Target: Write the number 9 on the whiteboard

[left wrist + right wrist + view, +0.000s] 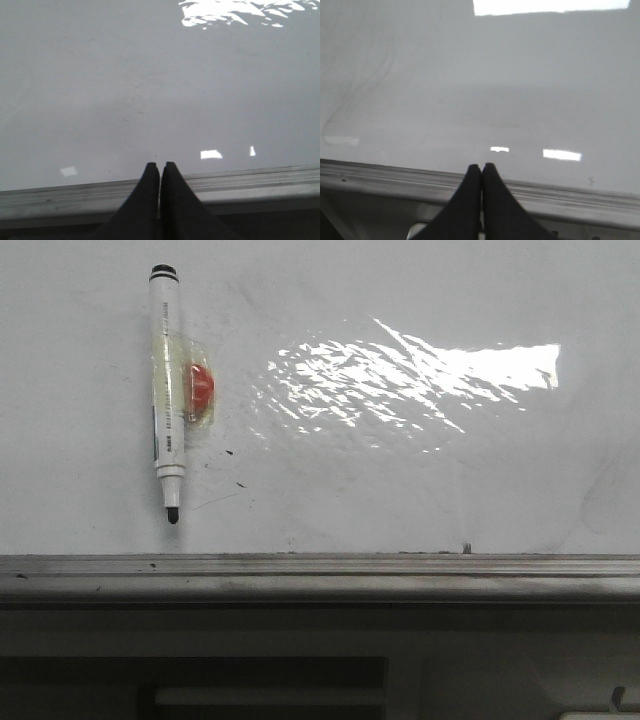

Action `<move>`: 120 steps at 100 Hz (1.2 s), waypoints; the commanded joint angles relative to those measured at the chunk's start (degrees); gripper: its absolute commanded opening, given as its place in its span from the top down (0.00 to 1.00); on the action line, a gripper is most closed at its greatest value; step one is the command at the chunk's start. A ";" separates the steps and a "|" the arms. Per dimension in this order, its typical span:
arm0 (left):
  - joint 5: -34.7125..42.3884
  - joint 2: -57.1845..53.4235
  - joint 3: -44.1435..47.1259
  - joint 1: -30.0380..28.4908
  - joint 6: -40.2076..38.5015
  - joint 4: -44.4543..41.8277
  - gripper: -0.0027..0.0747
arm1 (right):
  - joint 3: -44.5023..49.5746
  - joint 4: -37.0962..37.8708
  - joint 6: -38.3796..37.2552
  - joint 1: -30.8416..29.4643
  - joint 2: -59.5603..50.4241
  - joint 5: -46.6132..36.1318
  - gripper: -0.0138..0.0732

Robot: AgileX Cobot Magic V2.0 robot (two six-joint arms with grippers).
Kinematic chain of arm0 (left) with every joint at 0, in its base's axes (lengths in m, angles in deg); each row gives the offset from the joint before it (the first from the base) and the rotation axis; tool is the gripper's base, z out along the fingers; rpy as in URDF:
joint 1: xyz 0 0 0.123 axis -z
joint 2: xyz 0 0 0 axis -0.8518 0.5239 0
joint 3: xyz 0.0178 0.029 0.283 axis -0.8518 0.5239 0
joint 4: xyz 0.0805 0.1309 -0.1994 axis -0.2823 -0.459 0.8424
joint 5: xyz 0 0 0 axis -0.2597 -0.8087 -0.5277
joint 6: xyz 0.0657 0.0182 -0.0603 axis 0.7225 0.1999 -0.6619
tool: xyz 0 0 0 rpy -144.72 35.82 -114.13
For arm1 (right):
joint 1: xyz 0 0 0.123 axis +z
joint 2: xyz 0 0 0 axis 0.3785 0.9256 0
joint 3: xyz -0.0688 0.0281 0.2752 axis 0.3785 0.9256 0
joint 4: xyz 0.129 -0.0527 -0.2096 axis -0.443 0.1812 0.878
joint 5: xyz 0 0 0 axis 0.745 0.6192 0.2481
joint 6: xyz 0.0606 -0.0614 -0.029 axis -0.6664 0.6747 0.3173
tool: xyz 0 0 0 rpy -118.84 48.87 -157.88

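Note:
My left gripper is to close next on the white marker, towards its black tip, leaving the taped part (168, 382) with the red piece free for my right gripper.
The whiteboard (400, 480) fills the front view, glossy white with bright glare. No number 9 shows on it, only tiny dark specks. A white marker (166, 390) with a black uncapped tip lies on the board at the left, tip towards the near rail, with tape and a red piece at its side. My left gripper (159, 165) is shut and empty, over the board's near rail (250, 182). My right gripper (481, 166) is shut and empty, over the same rail (380, 175). Neither gripper shows in the front view.
The grey metal rail (320, 575) runs along the board's near edge. Faint grey smudges curve across the board in the right wrist view (360, 85). Below the rail is a dark frame (260, 680).

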 commanded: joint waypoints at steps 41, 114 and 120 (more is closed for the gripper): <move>21.24 -1.37 0.91 0.00 -0.71 47.73 0.99 | 1.62 -13.67 0.51 -0.20 -0.90 -23.69 0.91; -7.42 17.74 -19.73 0.00 8.88 36.01 0.99 | -28.73 -0.36 1.15 -0.20 12.66 9.98 0.91; -11.01 22.65 -22.34 0.12 14.55 36.73 0.99 | -30.70 -0.32 1.15 -0.20 15.41 11.12 0.91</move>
